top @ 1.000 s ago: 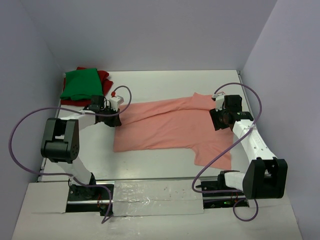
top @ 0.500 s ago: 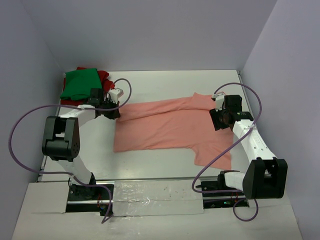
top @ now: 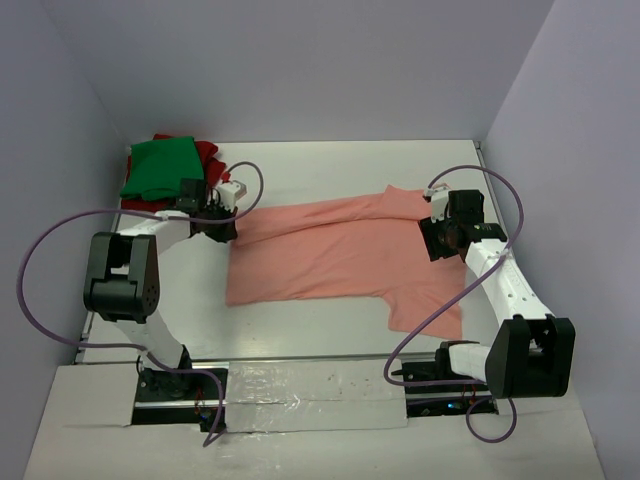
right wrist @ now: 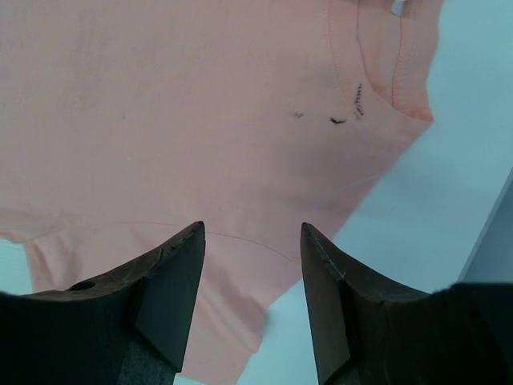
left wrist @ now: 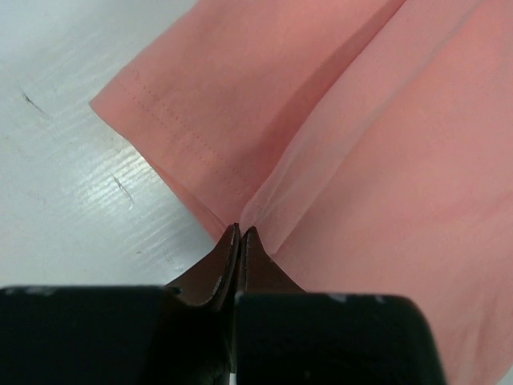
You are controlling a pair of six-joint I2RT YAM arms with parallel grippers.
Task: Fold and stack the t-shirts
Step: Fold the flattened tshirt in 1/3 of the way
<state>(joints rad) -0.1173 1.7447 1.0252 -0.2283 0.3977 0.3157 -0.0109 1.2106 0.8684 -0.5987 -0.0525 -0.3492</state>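
Observation:
I will next grab the far sleeve's pointed corner (top: 389, 189) on the salmon-pink t-shirt with my right gripper, where it sticks out past the shirt's far edge.
The salmon-pink t-shirt (top: 340, 250) lies spread across the middle of the table, partly folded lengthwise, with a sleeve (top: 430, 305) hanging toward the front right. My left gripper (top: 232, 226) is shut on the shirt's far-left hem corner; in the left wrist view its tips (left wrist: 242, 229) pinch a pucker of pink cloth (left wrist: 337, 128). My right gripper (top: 436, 243) hovers open over the shirt's collar end. In the right wrist view its jaws (right wrist: 252, 231) stand apart with nothing between them, above cloth (right wrist: 176, 120) and the collar (right wrist: 377, 72). A bright green t-shirt (top: 160, 168) lies folded on a dark red one (top: 208, 153).
The green and dark red stack sits in the back-left corner against the left wall (top: 50, 200). The right wall (top: 570, 200) stands close beside the right arm. Bare white table (top: 300, 320) shows in front of the pink shirt and behind it.
My left gripper has moved back and to the left, dragging the pink shirt's left corner with it toward the green stack. The right arm has stayed still.

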